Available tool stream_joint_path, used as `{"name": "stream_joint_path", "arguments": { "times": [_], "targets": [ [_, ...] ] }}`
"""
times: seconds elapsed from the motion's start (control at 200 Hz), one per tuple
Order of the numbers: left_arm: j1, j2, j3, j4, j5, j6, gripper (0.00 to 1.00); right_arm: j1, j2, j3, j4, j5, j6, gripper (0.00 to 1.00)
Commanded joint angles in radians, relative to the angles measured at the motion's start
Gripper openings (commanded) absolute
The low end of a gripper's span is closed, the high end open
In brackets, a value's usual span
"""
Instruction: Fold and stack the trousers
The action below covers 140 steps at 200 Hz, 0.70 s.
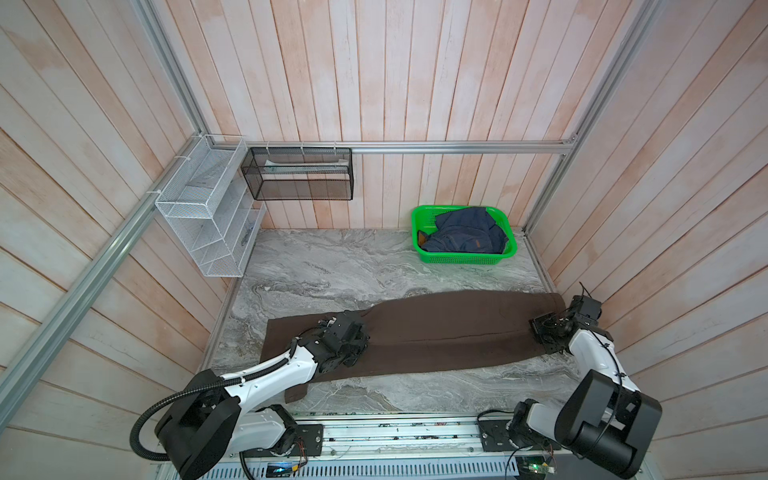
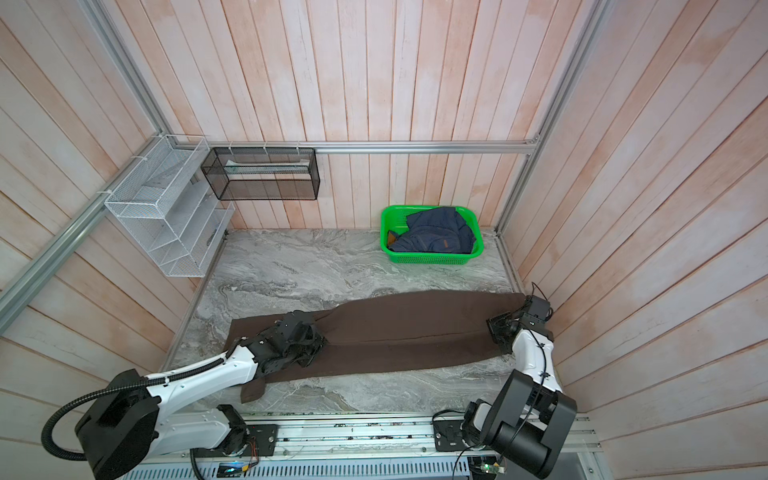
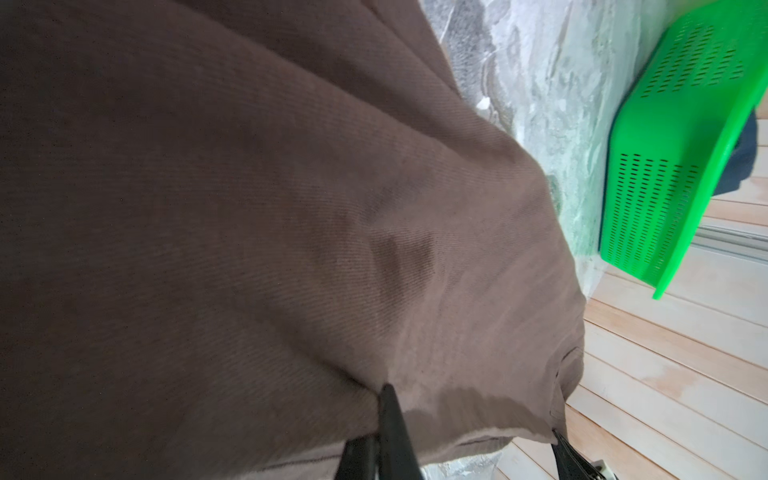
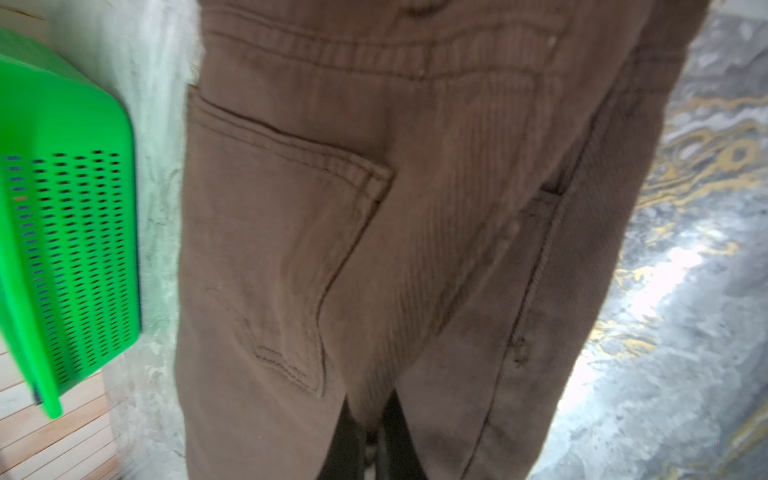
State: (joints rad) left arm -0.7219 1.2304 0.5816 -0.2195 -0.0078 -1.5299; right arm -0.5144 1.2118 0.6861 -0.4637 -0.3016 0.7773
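I am pinching mid-leg with my left gripper while the upper leg's hem sticks out crooked, so next I open, grab that hem and square it onto the lower leg (image 1: pixel 280 334).
The dark brown trousers (image 1: pixel 449 328) (image 2: pixel 407 328) lie lengthwise across the marble table (image 1: pixel 332 266), waist end to the right and leg hems to the left. My left gripper (image 1: pixel 360 338) (image 2: pixel 318 338) rests on the legs left of the middle. In the left wrist view it (image 3: pixel 380 415) is shut on a pinch of brown fabric (image 3: pixel 291 208). My right gripper (image 1: pixel 537 328) (image 2: pixel 493 328) sits at the waist end. The right wrist view shows it (image 4: pixel 372 419) shut on a fold of cloth near the back pocket (image 4: pixel 282 249).
A green perforated basket (image 1: pixel 465 259) (image 2: pixel 432 258) stands at the back right and holds a navy denim garment (image 1: pixel 461 232). A white wire rack (image 1: pixel 208 216) and a black mesh shelf (image 1: pixel 299 174) hang at the back left. Wooden walls close in on both sides.
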Motion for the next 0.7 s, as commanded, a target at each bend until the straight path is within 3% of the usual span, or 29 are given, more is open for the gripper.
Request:
{"name": "stream_joint_path", "arguments": {
  "times": [0.0,0.2,0.42,0.695],
  "targets": [
    [-0.005,-0.06,0.026,-0.061,-0.027,0.022,0.0,-0.015,-0.049,0.048,-0.066,-0.007,-0.017,0.0],
    [-0.051,-0.111,-0.01,-0.109,-0.028,-0.009,0.0,-0.021,-0.113,0.015,-0.121,0.026,-0.015,0.0],
    [-0.119,-0.068,-0.067,-0.072,-0.013,-0.053,0.0,-0.03,-0.144,-0.068,-0.095,0.097,-0.023,0.0],
    [-0.137,-0.116,-0.088,-0.127,-0.04,-0.071,0.0,-0.054,-0.153,-0.085,-0.098,0.167,-0.058,0.0]
  ]
}}
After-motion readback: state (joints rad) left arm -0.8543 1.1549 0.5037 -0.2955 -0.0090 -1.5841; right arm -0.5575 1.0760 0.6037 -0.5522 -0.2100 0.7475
